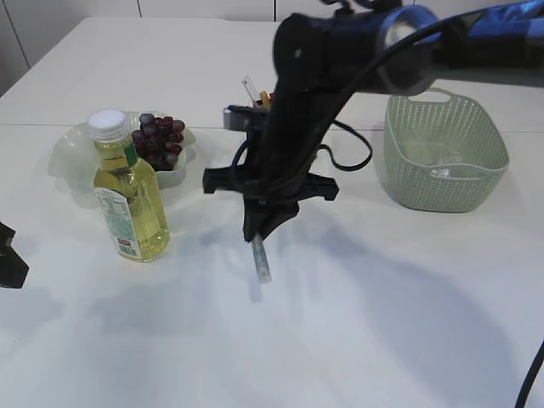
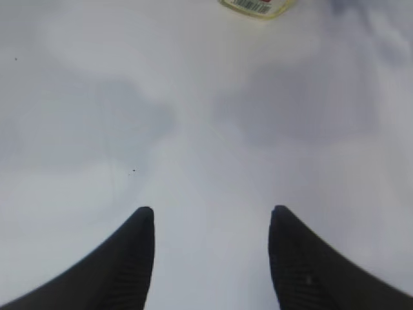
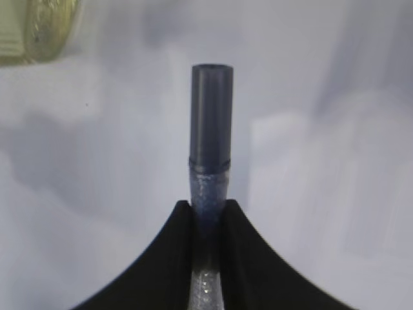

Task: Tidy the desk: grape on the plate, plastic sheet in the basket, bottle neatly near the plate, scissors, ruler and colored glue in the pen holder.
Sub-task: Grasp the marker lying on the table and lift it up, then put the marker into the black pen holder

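The colored glue will go in the pen holder (image 1: 267, 109) beside the ruler, behind the bottle and table middle, where my right gripper needs to let go of it.
My right gripper (image 1: 259, 234) is shut on the colored glue (image 1: 260, 260), a thin glittery tube with a dark cap, and holds it pointing down over the middle of the table; the glue also fills the right wrist view (image 3: 210, 129) between the fingertips (image 3: 208, 210). Dark grapes (image 1: 159, 138) lie on the pale green plate (image 1: 66, 153) at the back left. The bottle (image 1: 129, 191) of yellow liquid with a white cap stands upright in front of the plate. The pen holder (image 1: 255, 102) with a ruler in it is mostly hidden behind my right arm. My left gripper (image 2: 211, 216) is open over bare table.
A green basket (image 1: 446, 153) stands at the back right with a clear plastic sheet (image 1: 440, 166) inside. The bottle's base shows at the top of the left wrist view (image 2: 257, 6). The left gripper's tip shows at the exterior view's left edge (image 1: 8, 259).
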Robot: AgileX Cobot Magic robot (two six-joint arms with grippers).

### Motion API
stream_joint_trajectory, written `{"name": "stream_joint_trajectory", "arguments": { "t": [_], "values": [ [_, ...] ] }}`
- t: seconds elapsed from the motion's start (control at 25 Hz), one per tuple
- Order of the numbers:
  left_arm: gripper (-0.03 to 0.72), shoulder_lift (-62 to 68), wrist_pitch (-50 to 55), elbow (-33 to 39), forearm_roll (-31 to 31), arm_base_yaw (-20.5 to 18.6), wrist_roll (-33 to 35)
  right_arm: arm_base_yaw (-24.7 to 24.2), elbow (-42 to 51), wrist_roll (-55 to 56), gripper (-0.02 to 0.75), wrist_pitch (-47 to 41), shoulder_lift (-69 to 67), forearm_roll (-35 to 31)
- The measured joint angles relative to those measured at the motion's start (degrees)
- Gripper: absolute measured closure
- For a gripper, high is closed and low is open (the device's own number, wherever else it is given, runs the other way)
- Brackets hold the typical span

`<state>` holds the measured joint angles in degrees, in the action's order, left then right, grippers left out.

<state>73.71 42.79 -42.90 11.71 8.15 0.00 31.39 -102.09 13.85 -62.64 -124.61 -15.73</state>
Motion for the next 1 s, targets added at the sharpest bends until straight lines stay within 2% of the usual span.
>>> {"name": "stream_joint_trajectory", "arguments": {
  "t": [0.2, 0.32, 0.52, 0.64, 0.76, 1.0],
  "values": [
    [0.273, 0.0, 0.3, 0.0, 0.7, 0.0, 0.0, -9.3, 0.0, -15.1, 0.629, 0.6, 0.6, -12.6],
    [0.273, 0.0, 1.4, 0.0, 0.8, 0.0, 0.0, -13.7, 0.0, -29.5, 0.629, 0.9, 0.7, -23.9],
    [0.273, 0.0, 1.6, 0.0, 0.8, 0.0, 0.0, -17.9, 0.0, -50.4, 0.629, 4.4, 0.8, -44.2],
    [0.273, 0.0, 1.8, 0.0, 0.8, 0.0, 0.0, -19.0, 0.0, -59.6, 0.629, 9.5, 0.9, -52.2],
    [0.273, 0.0, 2.5, 0.0, 0.8, 0.0, 0.0, -19.6, 0.0, -68.7, 0.629, 15.1, 0.9, -57.1],
    [0.273, 0.0, 3.0, 0.0, 0.9, 0.0, 0.0, -19.8, -4.2, -81.8, 0.63, 22.0, -0.3, -59.8]
  ]
}}
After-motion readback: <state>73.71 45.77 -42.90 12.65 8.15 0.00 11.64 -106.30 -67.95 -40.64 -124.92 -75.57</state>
